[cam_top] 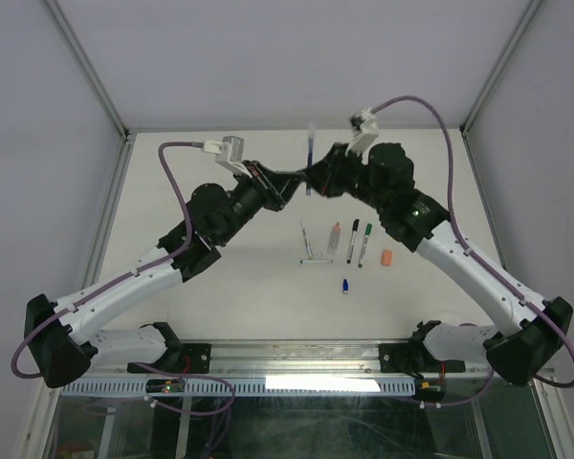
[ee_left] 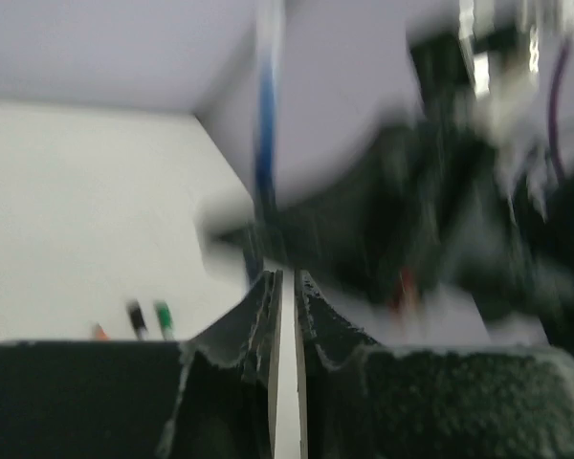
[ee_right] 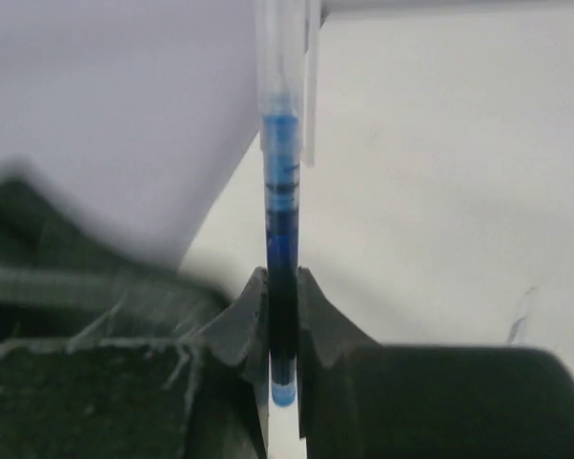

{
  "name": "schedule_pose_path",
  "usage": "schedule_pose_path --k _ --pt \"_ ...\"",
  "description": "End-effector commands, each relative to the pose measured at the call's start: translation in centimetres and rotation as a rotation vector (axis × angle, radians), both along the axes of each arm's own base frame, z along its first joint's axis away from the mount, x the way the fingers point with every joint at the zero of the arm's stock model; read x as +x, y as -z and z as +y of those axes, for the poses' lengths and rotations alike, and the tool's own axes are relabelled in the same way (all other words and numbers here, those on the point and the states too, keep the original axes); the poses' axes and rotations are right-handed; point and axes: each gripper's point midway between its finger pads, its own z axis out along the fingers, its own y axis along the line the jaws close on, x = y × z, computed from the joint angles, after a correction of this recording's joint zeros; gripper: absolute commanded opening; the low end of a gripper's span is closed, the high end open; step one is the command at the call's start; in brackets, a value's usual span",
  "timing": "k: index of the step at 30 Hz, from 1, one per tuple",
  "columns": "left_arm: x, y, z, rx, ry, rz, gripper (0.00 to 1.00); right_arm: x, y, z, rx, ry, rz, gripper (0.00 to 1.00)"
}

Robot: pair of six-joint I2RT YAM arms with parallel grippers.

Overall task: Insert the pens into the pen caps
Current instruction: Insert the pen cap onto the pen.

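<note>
My right gripper is to put down the blue pen. It will let go of it on the table [cam_top: 376,256] between the green-capped pen and the orange cap.
My right gripper [ee_right: 283,316] is shut on a blue pen [ee_right: 281,220] and holds it upright above the far middle of the table; its upper part is clear and pale. In the top view the pen [cam_top: 309,153] is blurred above the right gripper [cam_top: 318,178]. My left gripper [cam_top: 293,188] sits close beside it, jaws almost together with only a thin pale slit between them [ee_left: 287,316] and nothing seen in them. That view is blurred, and the blue pen [ee_left: 266,143] shows just beyond the jaws. Several pens [cam_top: 352,239] lie on the table, near an orange cap [cam_top: 386,257] and a blue cap [cam_top: 345,285].
A black-capped pen [ee_left: 134,318] and a green-capped pen [ee_left: 163,316] show at the lower left of the left wrist view. White walls and metal frame posts [cam_top: 86,67] enclose the table. Purple cables [cam_top: 440,124] loop over both arms.
</note>
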Motion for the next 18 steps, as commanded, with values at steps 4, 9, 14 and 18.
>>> schedule_pose_path --k 4,9,14,18 --pt "-13.5 10.1 -4.9 0.275 0.565 0.231 0.0 8.4 -23.9 -11.0 0.444 0.54 -0.573 0.0" --pt "-12.3 7.9 -3.3 0.256 0.468 0.182 0.0 8.3 -20.2 -11.2 0.341 0.544 -0.514 0.0" --pt "-10.8 6.8 -1.7 0.274 0.364 0.149 0.0 6.9 -13.7 -11.1 0.164 0.492 -0.402 0.0" --pt "-9.1 6.9 -0.5 0.313 0.268 0.154 0.09 4.4 -7.9 -11.3 0.066 0.424 -0.304 0.0"
